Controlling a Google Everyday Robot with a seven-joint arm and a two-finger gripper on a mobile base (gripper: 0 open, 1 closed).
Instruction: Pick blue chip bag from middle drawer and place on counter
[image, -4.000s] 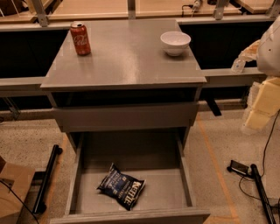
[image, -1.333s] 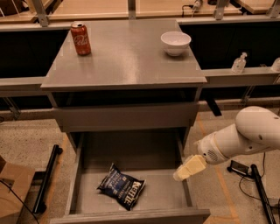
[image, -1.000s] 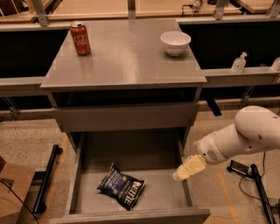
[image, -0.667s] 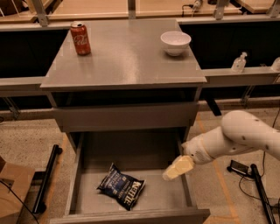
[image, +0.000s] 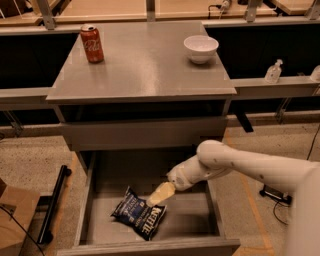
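Note:
My gripper is going to close on the middle of the blue chip bag's far edge (image: 145, 200), which is the edge toward the back of the open drawer.
The blue chip bag (image: 139, 218) lies flat on the floor of the open middle drawer (image: 195, 220), left of centre, white lettering up. My gripper (image: 159, 194) reaches in from the right on a white arm. It hangs inside the drawer just above the bag's upper right corner. The counter (image: 145, 62) is the grey top slab above the drawer.
A red soda can (image: 92, 43) stands at the counter's back left and a white bowl (image: 200, 48) at its back right. A closed drawer front (image: 142, 132) sits above the open one. A cardboard box (image: 15, 215) and a black bar (image: 54, 202) are on the floor at left.
The arm came in from the right, dropped down beside the drawer, then swung left into it. The gripper now sits over the bag's corner. The bag has not moved.

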